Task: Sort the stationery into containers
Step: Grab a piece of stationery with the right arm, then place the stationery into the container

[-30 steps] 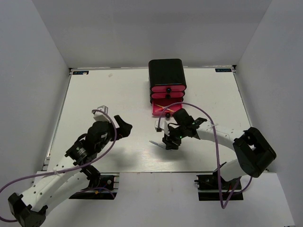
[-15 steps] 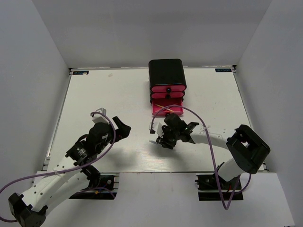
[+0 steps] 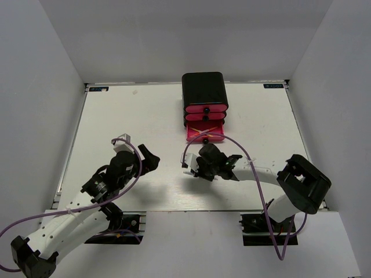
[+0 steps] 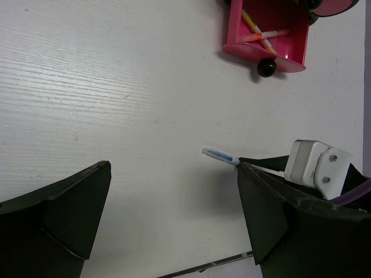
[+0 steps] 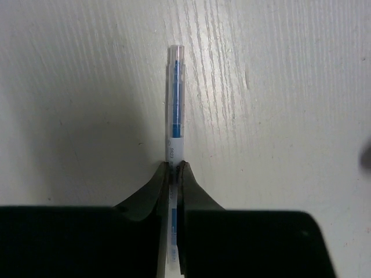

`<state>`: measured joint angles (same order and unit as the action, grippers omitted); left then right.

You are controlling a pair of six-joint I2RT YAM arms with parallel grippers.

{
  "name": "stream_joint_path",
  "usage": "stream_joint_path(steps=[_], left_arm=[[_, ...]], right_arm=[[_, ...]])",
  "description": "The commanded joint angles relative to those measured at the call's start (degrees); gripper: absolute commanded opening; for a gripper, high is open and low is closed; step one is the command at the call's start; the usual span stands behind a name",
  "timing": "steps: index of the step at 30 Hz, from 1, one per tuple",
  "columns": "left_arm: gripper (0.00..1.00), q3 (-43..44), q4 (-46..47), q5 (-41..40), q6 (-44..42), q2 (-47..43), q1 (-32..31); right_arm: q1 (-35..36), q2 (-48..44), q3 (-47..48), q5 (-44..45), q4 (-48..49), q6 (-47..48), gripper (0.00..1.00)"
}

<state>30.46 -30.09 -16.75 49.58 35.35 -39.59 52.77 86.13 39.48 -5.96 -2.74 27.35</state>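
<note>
Next, my right gripper leaves the light-blue and white pen just inside the open bottom drawer's front side [image 3: 204,135].
A thin light-blue and white pen [image 5: 175,98] lies on the white table with my right gripper [image 5: 175,168] shut on its middle. The left wrist view shows the pen's free end [image 4: 219,154] sticking out from the right gripper's fingers [image 4: 262,163]. My right gripper [image 3: 195,168] sits just in front of the containers [image 3: 203,87], a black box of pink drawers. The bottom drawer [image 3: 204,139] stands pulled open, and in it [image 4: 234,29] lie a yellow pen [image 4: 251,23] and an orange-pink pen [image 4: 264,36]. To the left, my left gripper [image 3: 148,156] hangs open over bare table [image 4: 174,168].
The two upper drawers [image 3: 204,110] are pushed in, each with a black knob. White walls close in the table on three sides. The table's near edge [image 4: 203,267] runs just below the pen.
My right gripper has slid left to the pen and shut on it. The left arm has barely shifted and stays open.
</note>
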Motion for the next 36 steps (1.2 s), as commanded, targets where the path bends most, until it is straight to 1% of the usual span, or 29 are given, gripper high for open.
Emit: stream_joint_path(steps=[1,4,8,9,10,12,13,14,16,17,19,20,22,25,32,34,35,36], left_arm=[[1.0,-0.31,-0.32,-0.65,0.34,-0.72,-0.04],[1.0,-0.31,-0.32,-0.13,0.34,-0.72,-0.04],[1.0,-0.84,-0.32,0.93,0.86,-0.72,-0.04],[1.0,-1.45,-0.32,0.93,0.87,-0.72,-0.04],[1.0,-1.45,0.2,0.93,0.87,-0.72,-0.04],[1.0,-1.45,0.2,0.93,0.87,-0.72,-0.04],[1.0,-1.45,0.2,1.46,0.87,-1.25,-0.04],[1.0,-1.45,0.2,1.46,0.87,-1.25,-0.04],[1.0,-1.98,0.81,1.46,0.87,-1.25,-0.04],[1.0,-1.98,0.82,1.46,0.87,-1.77,-0.04],[1.0,-1.98,1.43,1.46,0.87,-1.78,-0.04],[1.0,-2.5,1.43,2.07,0.87,-1.78,-0.04],[1.0,-2.51,1.96,2.08,0.87,-1.26,-0.04],[1.0,-2.51,1.96,2.08,0.87,-0.64,-0.04],[1.0,-2.51,2.49,2.6,0.87,-0.64,-0.04],[1.0,-2.51,2.49,2.6,0.87,-0.64,-0.04],[1.0,-2.51,3.01,2.6,0.87,-0.03,-0.04],[1.0,-2.51,3.02,2.6,0.87,-0.02,-0.04]], right_arm=[[-0.13,1.15,-0.55,0.51,-3.31,3.04,0.03],[-1.7,-1.48,1.64,-0.63,-4.63,7.78,0.0],[-4.87,-5.0,10.41,-2.48,-6.92,13.15,0.0],[-5.74,-5.7,11.39,-4.66,-7.45,15.77,0.0],[-8.36,-6.58,12.8,-6.51,-7.37,18.24,0.0],[-11.18,-7.11,13.95,-8.36,-6.14,21.84,0.0],[-12.07,-7.46,14.39,-11.76,-5.87,24.3,0.0],[-14.52,-7.38,15.61,-12.84,-5.87,25.63,0.0],[-15.94,-5.54,17.37,-15.56,-5.87,28.35,0.0],[-18.04,-5.1,19.03,-16.53,-7.0,29.33,0.0],[-19.19,-2.29,20.27,-18.81,-6.93,31.26,0.0],[-21.2,-0.8,22.28,-19.79,-7.36,32.31,0.0],[-22.62,2.18,23.53,-23.38,-9.12,36.16,0.0],[-24.2,5.7,27.13,-26.38,-11.58,39.87,0.0],[-27.28,12.65,32.22,-26.65,-13.07,42.34,0.0],[-28.07,13.89,32.85,-26.83,-13.87,42.52,0.09],[-28.25,14.5,33.02,-26.65,-14.04,42.95,0.16],[-28.43,14.59,32.85,-26.3,-14.04,43.05,0.28]])
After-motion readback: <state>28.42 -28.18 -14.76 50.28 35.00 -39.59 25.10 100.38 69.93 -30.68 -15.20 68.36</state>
